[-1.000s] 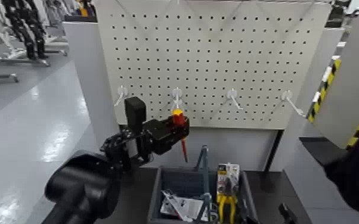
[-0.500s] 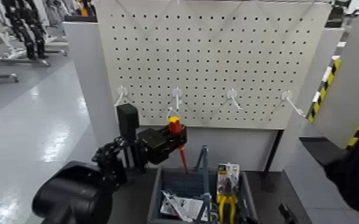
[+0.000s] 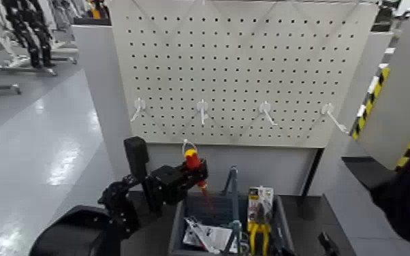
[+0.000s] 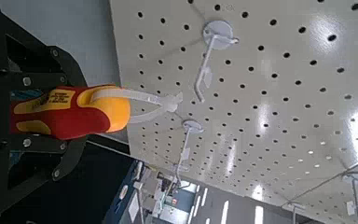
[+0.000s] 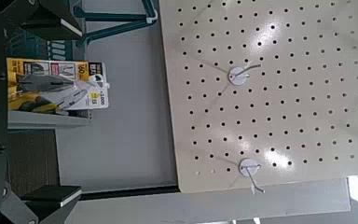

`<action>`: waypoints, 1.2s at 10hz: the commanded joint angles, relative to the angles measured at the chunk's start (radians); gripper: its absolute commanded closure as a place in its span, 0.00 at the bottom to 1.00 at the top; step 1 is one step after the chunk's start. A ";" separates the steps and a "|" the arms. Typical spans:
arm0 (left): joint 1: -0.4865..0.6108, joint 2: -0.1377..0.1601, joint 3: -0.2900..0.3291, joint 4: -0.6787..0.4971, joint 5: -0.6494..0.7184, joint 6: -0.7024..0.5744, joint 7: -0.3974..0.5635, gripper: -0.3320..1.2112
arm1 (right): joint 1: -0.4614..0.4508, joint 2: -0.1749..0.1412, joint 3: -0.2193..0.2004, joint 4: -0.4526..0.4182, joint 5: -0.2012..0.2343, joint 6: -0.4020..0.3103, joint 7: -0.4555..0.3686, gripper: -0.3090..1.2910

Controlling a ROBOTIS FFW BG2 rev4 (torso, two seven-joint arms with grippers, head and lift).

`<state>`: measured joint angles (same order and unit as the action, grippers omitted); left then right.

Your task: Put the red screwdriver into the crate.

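Observation:
The red screwdriver, now hanging upright over the crate's back part, will be let go by my left gripper on the white packet in the crate (image 3: 206, 231), beside the crate's handle bar.
My left gripper (image 3: 191, 173) is shut on the red screwdriver (image 3: 193, 163), gripping its red handle with yellow bands. The screwdriver hangs upright with its thin shaft pointing down over the back left part of the crate (image 3: 176, 223), a dark blue-grey tote with a tall central handle bar (image 3: 231, 182). In the left wrist view the handle (image 4: 75, 110) sits between the dark fingers (image 4: 39, 67), and a clear loop sticks out of its end. My right gripper (image 3: 327, 243) is parked low at the front right.
A white pegboard (image 3: 248, 61) with several empty hooks (image 3: 202, 109) stands behind the crate. Yellow-handled pliers on a printed card (image 3: 259, 208) and a white packet (image 3: 206, 236) lie in the crate. The pliers card also shows in the right wrist view (image 5: 56, 84).
My left gripper has moved down and to the left with the screwdriver, off the pegboard hook, and the shaft now hangs over the crate. The right arm has not moved.

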<state>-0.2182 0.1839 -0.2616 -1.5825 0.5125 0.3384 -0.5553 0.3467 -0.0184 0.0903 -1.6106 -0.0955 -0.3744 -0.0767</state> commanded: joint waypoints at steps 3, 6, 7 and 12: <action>-0.009 -0.004 -0.047 0.127 0.075 -0.018 -0.002 0.95 | -0.002 0.000 0.003 0.001 -0.001 -0.001 0.002 0.28; -0.026 -0.009 -0.088 0.196 0.078 -0.013 0.003 0.95 | -0.002 0.000 0.003 0.001 -0.001 -0.001 0.002 0.28; -0.033 -0.011 -0.102 0.214 0.089 -0.012 0.005 0.95 | -0.003 0.000 0.003 0.001 -0.003 -0.001 0.000 0.28; -0.024 -0.007 -0.133 0.254 0.201 -0.032 0.069 0.68 | -0.002 0.000 0.003 0.003 -0.006 -0.003 0.002 0.28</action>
<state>-0.2453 0.1761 -0.3940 -1.3264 0.7080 0.3161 -0.4858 0.3451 -0.0184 0.0934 -1.6083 -0.1004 -0.3774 -0.0751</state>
